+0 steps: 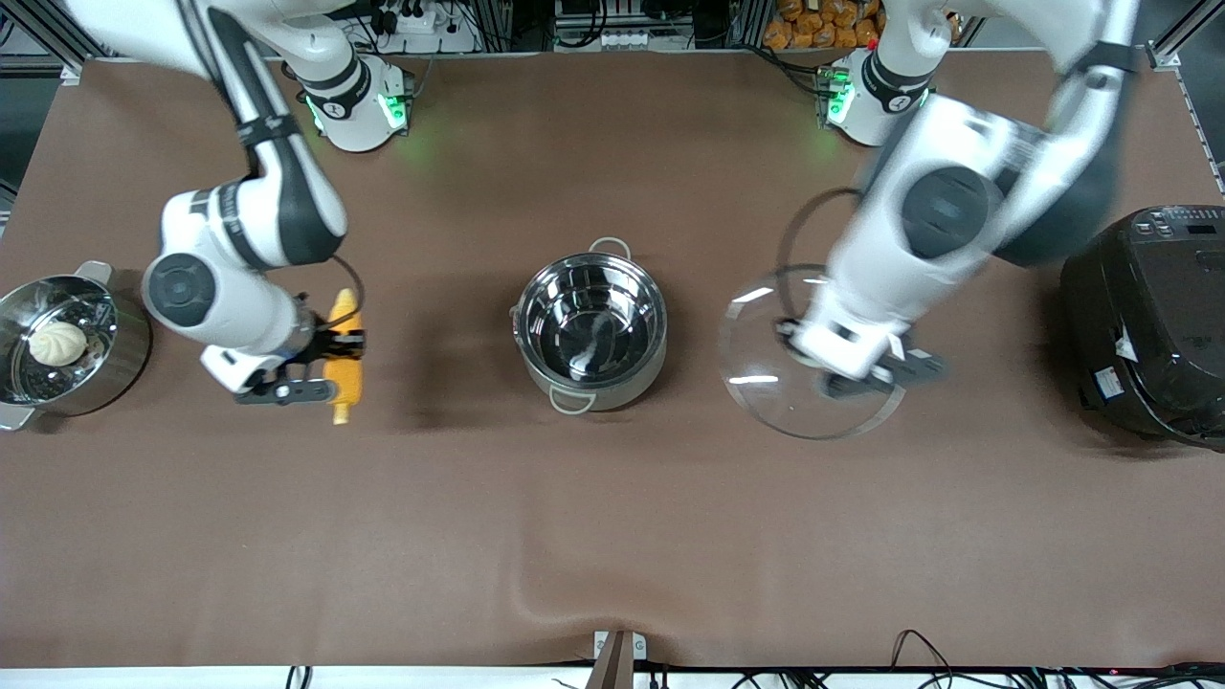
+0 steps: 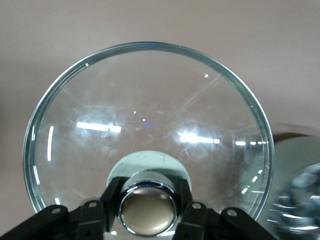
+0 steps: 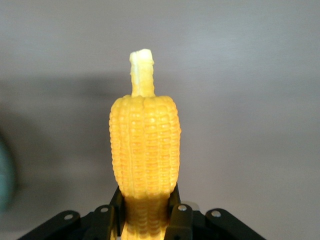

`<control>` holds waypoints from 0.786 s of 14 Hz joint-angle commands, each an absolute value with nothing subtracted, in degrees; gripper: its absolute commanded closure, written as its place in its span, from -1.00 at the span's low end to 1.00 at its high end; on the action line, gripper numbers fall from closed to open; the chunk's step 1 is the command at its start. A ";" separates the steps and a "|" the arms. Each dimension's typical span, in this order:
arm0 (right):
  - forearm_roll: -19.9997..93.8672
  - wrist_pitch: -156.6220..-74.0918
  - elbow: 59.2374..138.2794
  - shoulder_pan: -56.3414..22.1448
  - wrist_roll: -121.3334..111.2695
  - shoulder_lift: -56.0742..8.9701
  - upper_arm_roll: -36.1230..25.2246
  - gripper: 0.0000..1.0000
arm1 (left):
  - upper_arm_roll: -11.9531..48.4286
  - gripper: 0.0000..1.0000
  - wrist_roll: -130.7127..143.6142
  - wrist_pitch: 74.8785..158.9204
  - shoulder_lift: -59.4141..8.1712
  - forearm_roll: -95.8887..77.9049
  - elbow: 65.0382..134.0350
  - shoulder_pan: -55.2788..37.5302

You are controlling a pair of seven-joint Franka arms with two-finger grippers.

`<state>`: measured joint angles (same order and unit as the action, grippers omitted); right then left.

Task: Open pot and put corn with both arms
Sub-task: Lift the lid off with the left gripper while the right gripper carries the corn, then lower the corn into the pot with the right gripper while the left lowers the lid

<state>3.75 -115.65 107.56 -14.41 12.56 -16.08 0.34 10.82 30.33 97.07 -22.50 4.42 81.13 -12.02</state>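
The glass lid, now beside the steel pot, will be released by my left gripper on the brown table (image 1: 861, 369) between the steel pot and the black cooker.
The steel pot (image 1: 590, 330) stands open and empty mid-table. Its glass lid (image 1: 766, 383) is beside it, toward the left arm's end of the table. My left gripper (image 1: 866, 368) is shut on the lid's copper-coloured knob (image 2: 147, 210); the lid (image 2: 150, 120) fills the left wrist view, and it is held well clear of the table. My right gripper (image 1: 337, 346) is shut on the yellow corn (image 1: 343, 359), over the table between the pot and the steamer pot. In the right wrist view the corn (image 3: 145, 150) sticks out from the fingers (image 3: 180, 215), pale stub outward.
A steel steamer pot (image 1: 105, 368) with a white bun (image 1: 57, 343) stands at the right arm's end of the table. A big black cooker (image 1: 1148, 321) stands at the left arm's end. The brown table runs wide toward the front camera.
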 commanded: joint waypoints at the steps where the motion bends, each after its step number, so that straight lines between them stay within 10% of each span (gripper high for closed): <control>1: 9.04 -112.68 100.13 -22.64 22.55 -19.06 -0.18 1.00 | 11.95 1.00 23.39 101.41 -18.81 3.70 89.72 -5.82; 11: 11.16 -112.67 84.11 -39.89 47.45 -31.37 -0.26 1.00 | 11.87 1.00 17.75 132.00 -17.49 3.08 118.55 1.93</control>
<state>10.10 -113.84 88.69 -38.04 45.15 -27.03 0.56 11.11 19.07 129.02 -21.10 4.19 113.97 1.27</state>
